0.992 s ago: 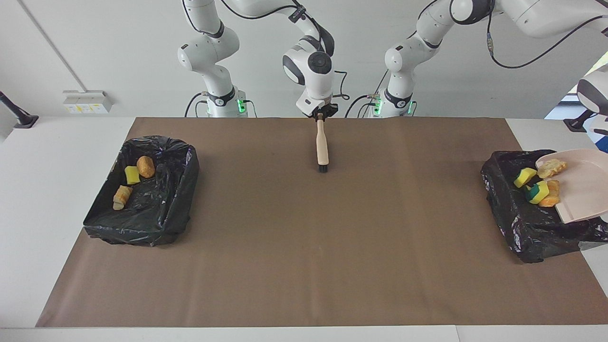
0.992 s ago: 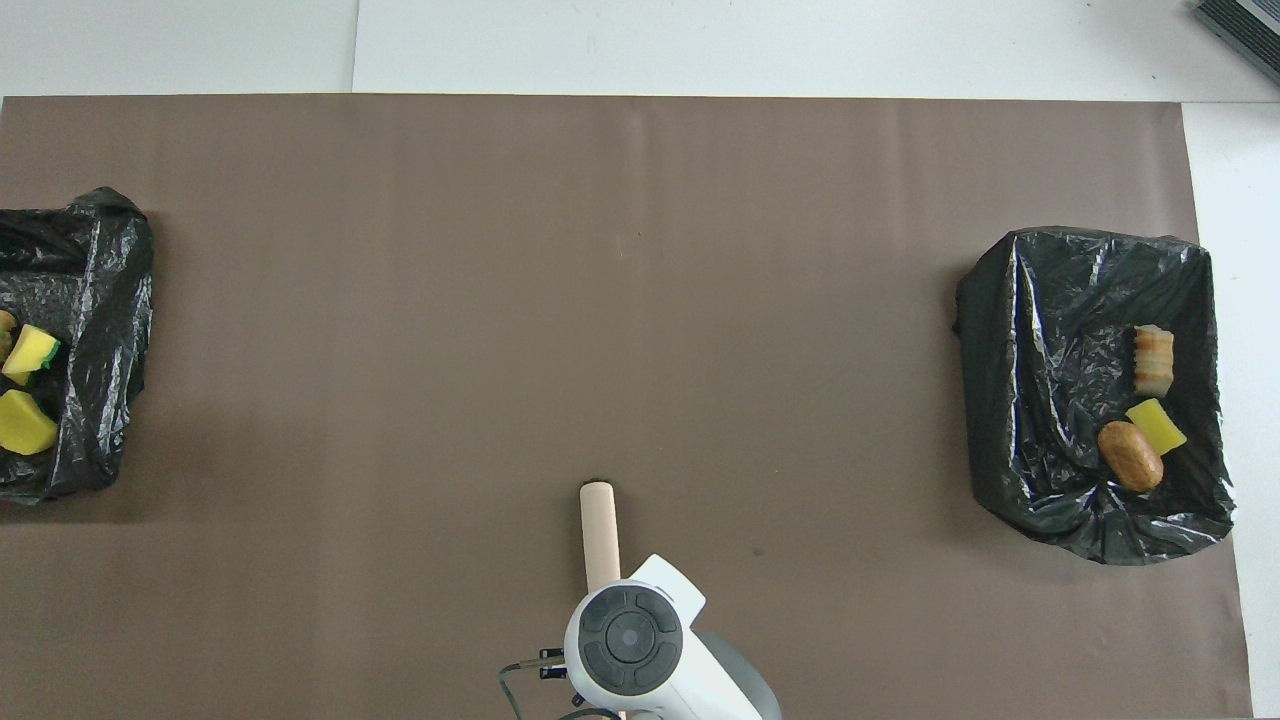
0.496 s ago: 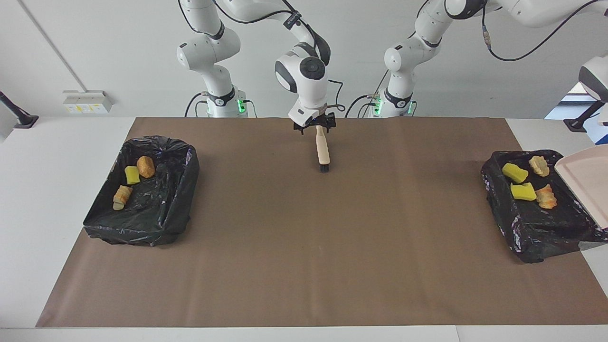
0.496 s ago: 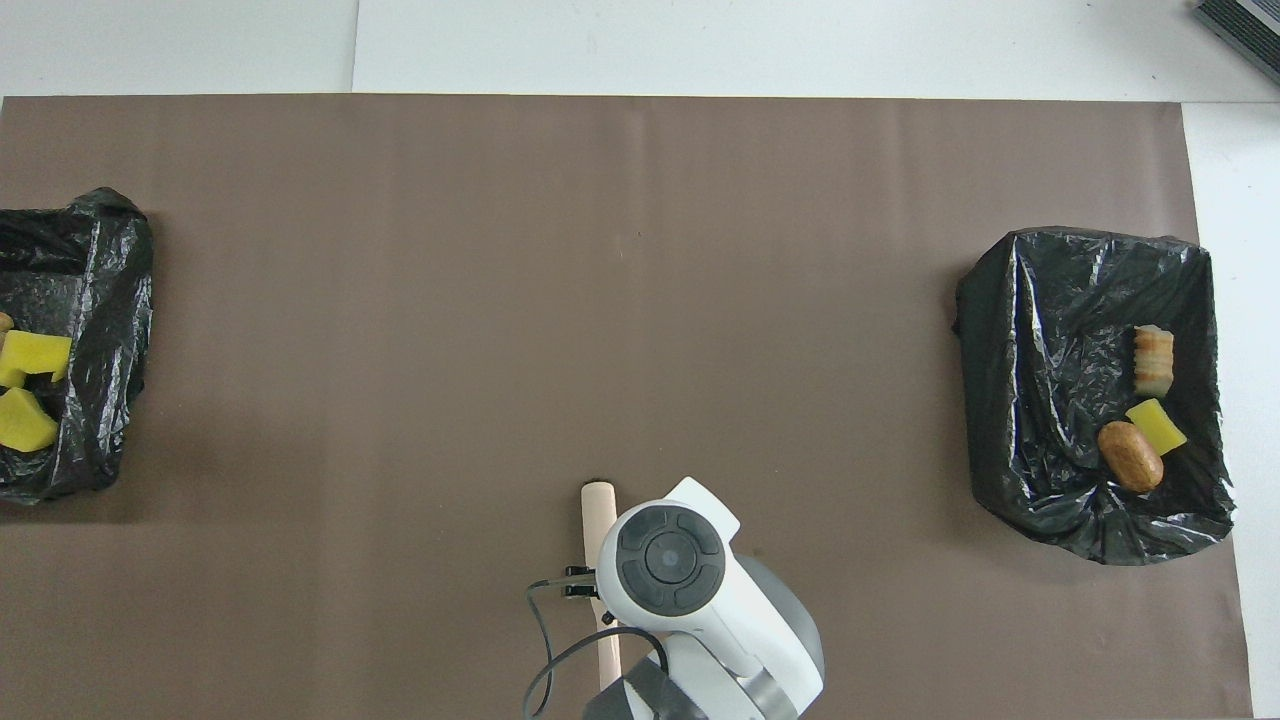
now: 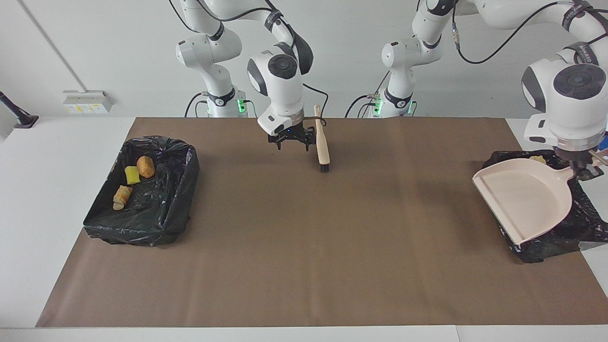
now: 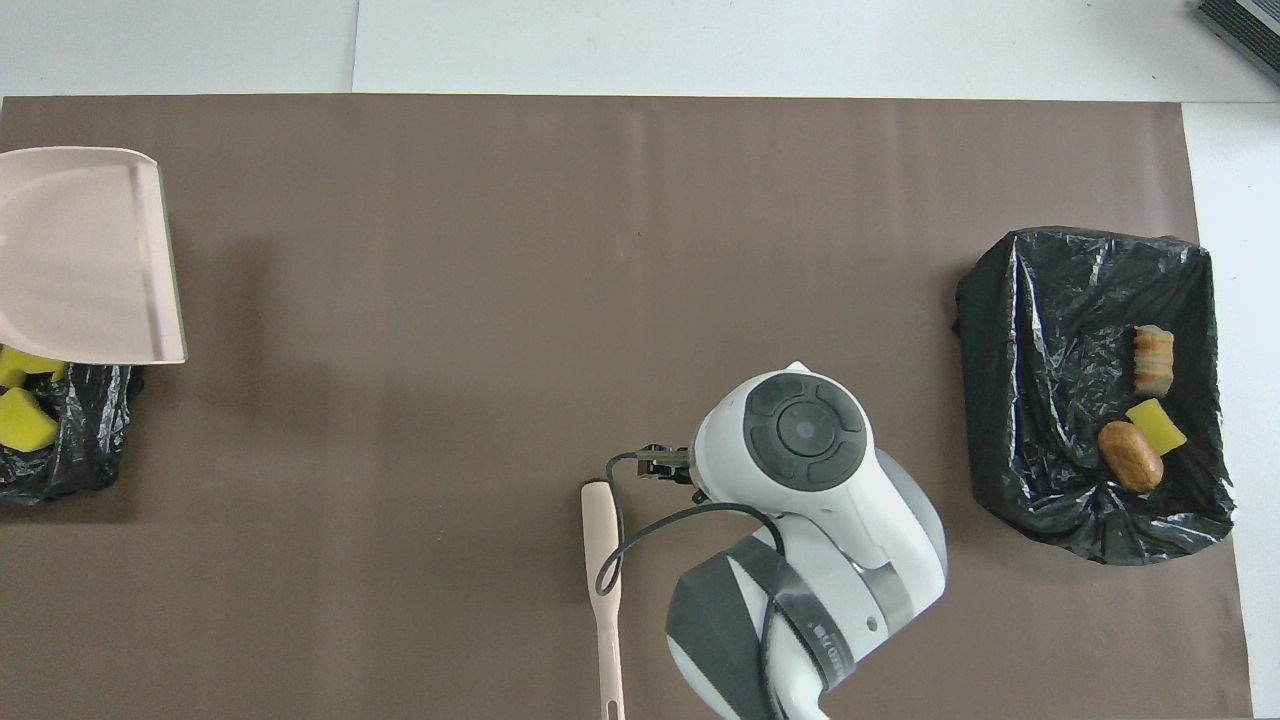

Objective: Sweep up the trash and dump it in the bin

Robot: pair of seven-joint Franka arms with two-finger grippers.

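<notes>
The robot's left gripper needs to release the beige dustpan on the brown mat (image 6: 591, 278) just past the bristle end of the wooden brush. The dustpan now hangs over the bin.
The beige dustpan (image 5: 527, 197) hangs level over the black-lined bin (image 5: 546, 237) at the left arm's end of the table. My left gripper (image 5: 583, 167) is shut on its handle. The pan looks empty in both views (image 6: 80, 255). It hides most of the bin; yellow trash scraps (image 6: 25, 420) lie in the bin (image 6: 70, 465), and one tan scrap (image 5: 536, 159) peeks over the pan's rim. The wooden brush (image 5: 322, 142) rests on the mat, bristle end away from the robots; it also shows in the overhead view (image 6: 600, 560). My right gripper (image 5: 290, 141) is open and empty beside its handle.
A second black-lined bin (image 5: 142, 190) stands at the right arm's end, also in the overhead view (image 6: 1090, 380). It holds a yellow scrap (image 5: 132, 175), a brown one (image 5: 146, 166) and a tan one (image 5: 122, 196). A brown mat (image 5: 304, 247) covers the table.
The scraps slid from the tilted dustpan into the bin, and the left arm swung the pan back level over it. My right gripper let go of the brush and moved aside toward the right arm's end.
</notes>
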